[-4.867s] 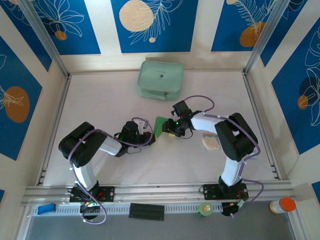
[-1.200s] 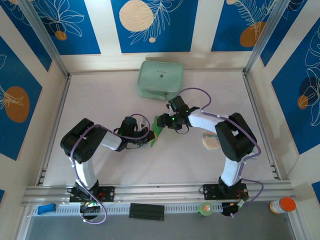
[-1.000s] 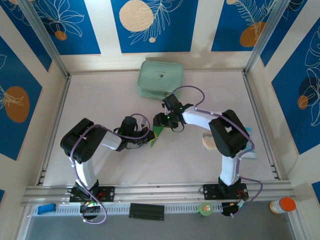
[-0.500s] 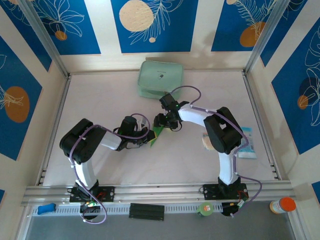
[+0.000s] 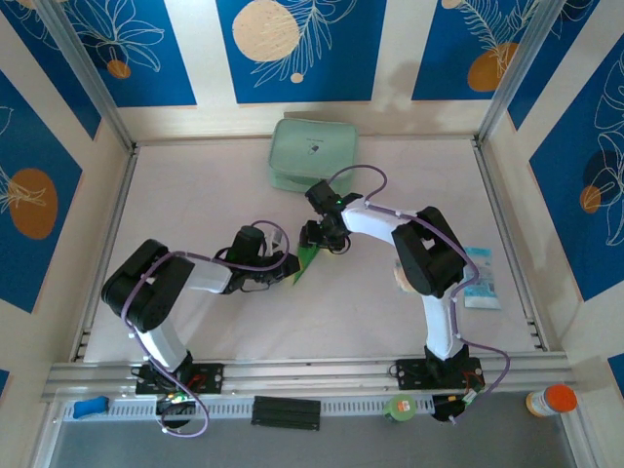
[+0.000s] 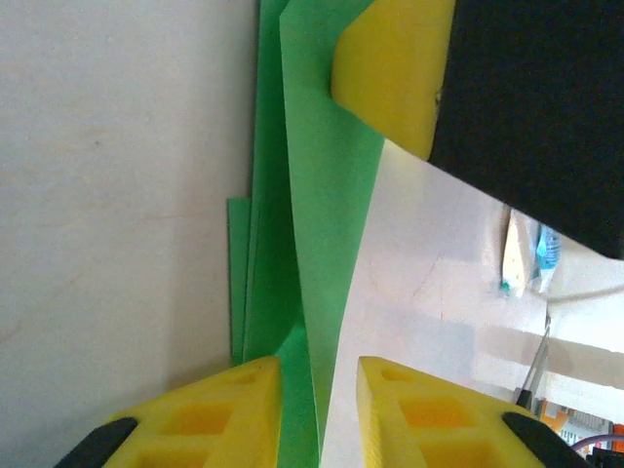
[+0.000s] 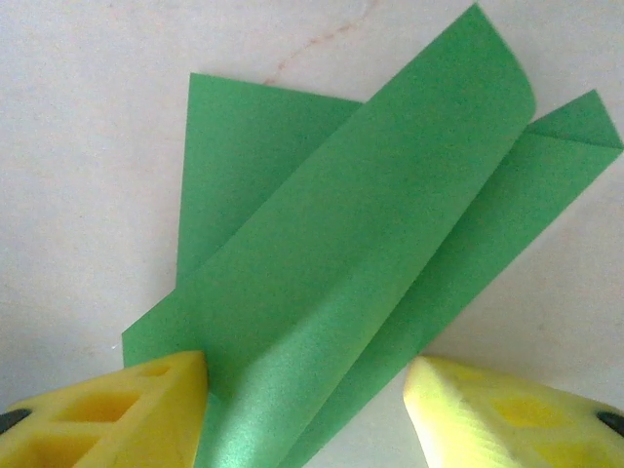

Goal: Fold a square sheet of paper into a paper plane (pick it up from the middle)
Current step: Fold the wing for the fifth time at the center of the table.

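The raised flap curls up off the lower layers and its near end is loose, so my left gripper should pinch that end (image 6: 323, 390) while my right gripper pushes the flap down.
The bright green square sheet of paper (image 5: 308, 258) lies mid-table, folded into layered flaps, one flap (image 7: 390, 224) curling up off the table. My left gripper (image 5: 292, 264) is at its near left end. In the left wrist view the jaws (image 6: 320, 414) stand slightly open around the paper's edge (image 6: 312, 292), with bare table showing beside the right finger. My right gripper (image 5: 319, 236) hovers over the far end. Its fingers (image 7: 307, 419) are wide open astride the raised flap, the left fingertip (image 7: 127, 409) touching the paper. One right finger (image 6: 390, 68) shows in the left wrist view.
A pale mint zip pouch (image 5: 312, 156) sits at the back behind the right gripper. A small blue-and-white packet (image 5: 480, 278) and a beige round thing (image 5: 408, 280) lie to the right by the right arm. Patterned walls enclose the table.
My left gripper's jaws have parted from shut. The right gripper has shifted left and back over the paper's far end, and the right arm's swing uncovered the packet.
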Robot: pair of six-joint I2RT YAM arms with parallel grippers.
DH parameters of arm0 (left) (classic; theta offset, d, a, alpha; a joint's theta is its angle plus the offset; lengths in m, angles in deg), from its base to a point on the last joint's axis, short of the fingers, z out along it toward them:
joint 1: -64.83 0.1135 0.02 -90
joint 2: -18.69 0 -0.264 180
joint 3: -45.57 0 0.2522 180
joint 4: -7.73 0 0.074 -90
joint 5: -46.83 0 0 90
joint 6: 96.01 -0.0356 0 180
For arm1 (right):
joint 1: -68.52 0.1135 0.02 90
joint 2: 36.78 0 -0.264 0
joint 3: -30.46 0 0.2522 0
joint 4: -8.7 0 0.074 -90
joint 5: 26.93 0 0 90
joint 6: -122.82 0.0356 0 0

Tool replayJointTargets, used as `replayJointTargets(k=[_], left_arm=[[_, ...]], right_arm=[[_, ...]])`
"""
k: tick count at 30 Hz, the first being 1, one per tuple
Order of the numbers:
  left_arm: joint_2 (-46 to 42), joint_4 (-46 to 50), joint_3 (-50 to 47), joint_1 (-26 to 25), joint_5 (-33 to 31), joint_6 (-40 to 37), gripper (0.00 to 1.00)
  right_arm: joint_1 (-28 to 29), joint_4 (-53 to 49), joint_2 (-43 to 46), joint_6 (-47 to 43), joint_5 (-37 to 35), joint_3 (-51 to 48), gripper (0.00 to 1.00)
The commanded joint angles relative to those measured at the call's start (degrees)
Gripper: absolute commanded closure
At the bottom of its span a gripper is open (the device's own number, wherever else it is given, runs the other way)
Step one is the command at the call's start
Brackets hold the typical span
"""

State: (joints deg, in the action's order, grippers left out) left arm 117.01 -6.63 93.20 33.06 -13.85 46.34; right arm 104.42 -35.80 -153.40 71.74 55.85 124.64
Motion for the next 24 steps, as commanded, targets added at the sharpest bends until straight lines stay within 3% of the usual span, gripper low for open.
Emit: replayJointTargets(k=[1,8,24], left_arm=[[-0.77,1.58,0.04,-0.43,-0.23,-3.02,0.72],[0.67,3.09,1.33,-1.28,0.21,-6.23,0.69],[2.22,6.46,2.05,-1.59,-1.99,-7.03,0.79]], right_arm=[[-0.19,-4.74,-4.83,0.65,-2.89,-1.37,0.4],[-0.21,-5.2,-5.27,1.14,-2.73,-1.28,0.41],[-0.38,-3.66,-4.54,1.56,-2.05,-3.87,0.49]])
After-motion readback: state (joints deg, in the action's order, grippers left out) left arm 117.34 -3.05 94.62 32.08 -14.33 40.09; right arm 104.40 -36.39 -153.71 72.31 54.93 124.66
